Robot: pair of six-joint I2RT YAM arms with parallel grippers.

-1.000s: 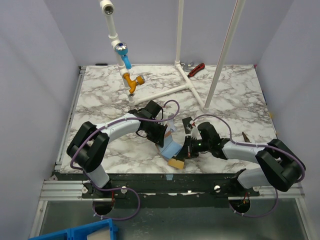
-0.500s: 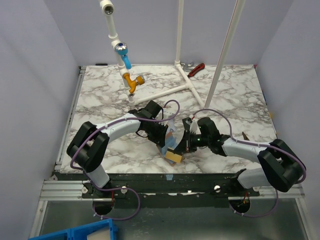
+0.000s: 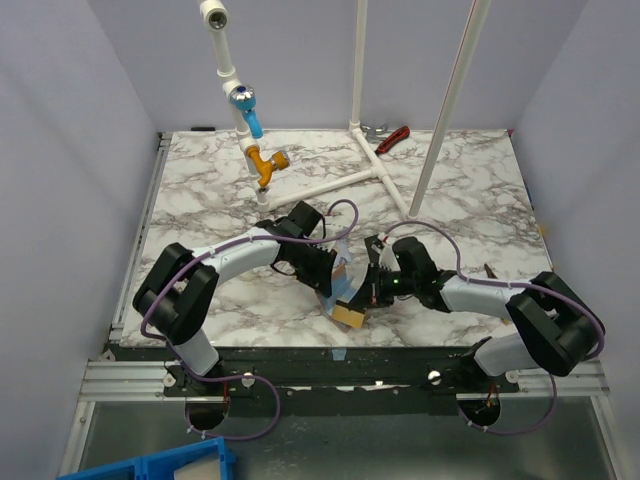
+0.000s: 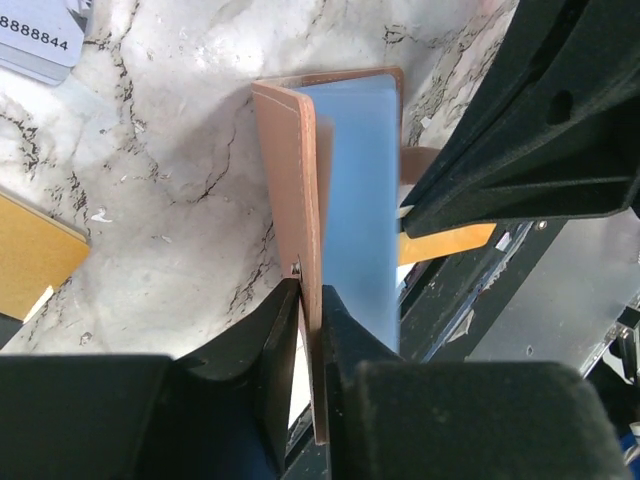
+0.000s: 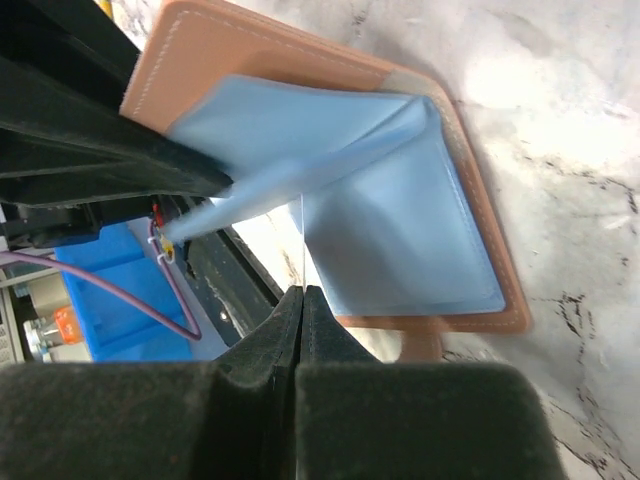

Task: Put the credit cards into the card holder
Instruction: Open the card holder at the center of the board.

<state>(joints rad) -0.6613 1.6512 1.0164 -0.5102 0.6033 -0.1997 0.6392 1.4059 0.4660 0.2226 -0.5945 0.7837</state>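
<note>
My left gripper will open and grip leaf and flap together (image 4: 318, 235), because the blue leaf stands loose over the card and it has only the tan flap.
The card holder (image 4: 300, 150) is tan leather with a light blue lining and stands open on the marble. My left gripper (image 4: 310, 300) is shut on its tan flap, which stands on edge; in the top view this gripper (image 3: 325, 275) is at the holder (image 3: 343, 290). My right gripper (image 5: 301, 292) is shut on a thin card, seen edge-on, whose tip is at the blue pocket of the holder (image 5: 400, 230). A gold card (image 3: 350, 316) is held in my right gripper at the holder. A silvery-grey numbered card (image 4: 40, 35) lies nearby. The black card is partly out of view behind my right gripper.
A white pipe frame (image 3: 375, 160) with a blue and orange valve (image 3: 262, 160) stands at the back. A red-handled tool (image 3: 395, 137) lies at the far edge. The table's front edge (image 3: 340, 345) is just beyond the gold card. A flat gold thing (image 4: 30, 250) lies left of the holder.
My right gripper has moved left up to the holder. The holder has tipped from flatter to more upright in my left gripper. The left arm has barely moved.
</note>
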